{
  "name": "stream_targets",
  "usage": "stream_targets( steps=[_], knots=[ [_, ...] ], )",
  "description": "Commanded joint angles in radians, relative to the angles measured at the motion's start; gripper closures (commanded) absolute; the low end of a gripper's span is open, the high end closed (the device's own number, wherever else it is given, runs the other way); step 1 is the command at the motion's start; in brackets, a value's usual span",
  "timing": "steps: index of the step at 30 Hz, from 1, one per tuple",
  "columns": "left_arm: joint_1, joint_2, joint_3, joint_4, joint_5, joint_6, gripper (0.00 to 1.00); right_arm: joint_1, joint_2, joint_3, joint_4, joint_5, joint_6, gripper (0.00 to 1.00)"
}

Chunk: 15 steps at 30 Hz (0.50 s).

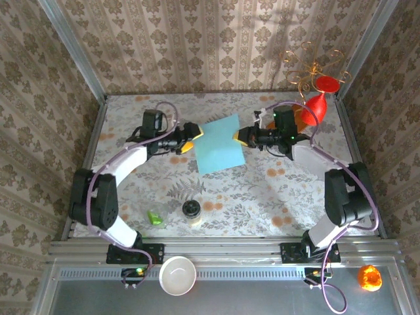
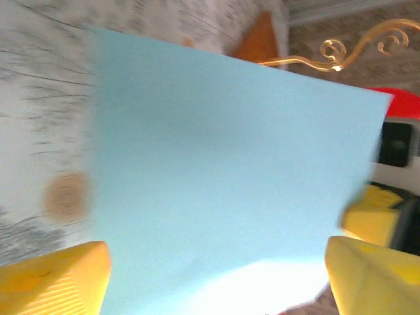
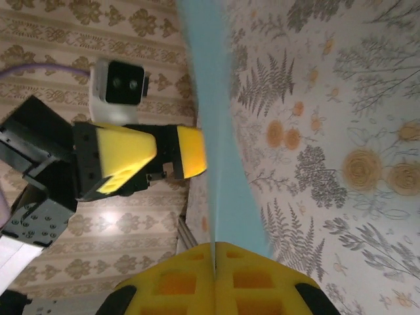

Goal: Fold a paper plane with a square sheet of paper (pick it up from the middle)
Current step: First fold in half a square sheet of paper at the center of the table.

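Note:
My right gripper needs to release the light blue sheet on the middle of the table (image 1: 214, 167) behind the dark-lidded jar.
The square sheet of paper (image 1: 218, 143), light blue, hangs above the middle of the table between both arms. My right gripper (image 1: 241, 136) is shut on its right edge; in the right wrist view the yellow jaws (image 3: 214, 252) meet with the paper (image 3: 220, 138) running edge-on out of the seam. My left gripper (image 1: 190, 139) stands open at the sheet's left edge. In the left wrist view the blue sheet (image 2: 223, 164) spans the space ahead of my left gripper (image 2: 216, 282), whose two yellow fingers (image 2: 52, 279) stand wide apart at either side. No folds show in the sheet.
A red funnel-shaped piece (image 1: 319, 98) on a gold wire stand (image 1: 315, 69) and an orange-brown sheet (image 1: 303, 118) sit at the back right. Near the front are a dark-lidded jar (image 1: 191, 211) and a small green item (image 1: 155, 216). A white bowl (image 1: 177, 274) rests on the front rail.

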Motion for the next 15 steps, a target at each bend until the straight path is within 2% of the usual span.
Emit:
stream_targets(
  steps=[1,3,8,15],
  knots=[
    [0.033,-0.115,-0.084,-0.091,-0.180,0.038,0.05,-0.007,-0.085,0.082,-0.246,0.112,-0.139,1.00],
    [0.044,-0.181,-0.130,-0.107,-0.223,0.041,0.00,-0.005,-0.110,0.124,-0.366,0.166,-0.187,1.00],
    [0.061,-0.307,-0.219,-0.120,-0.277,0.030,0.00,0.031,-0.132,0.210,-0.570,0.294,-0.239,0.99],
    [0.064,-0.299,-0.232,-0.108,-0.242,0.033,0.00,0.168,0.009,0.319,-0.603,0.440,-0.178,1.00]
  ],
)
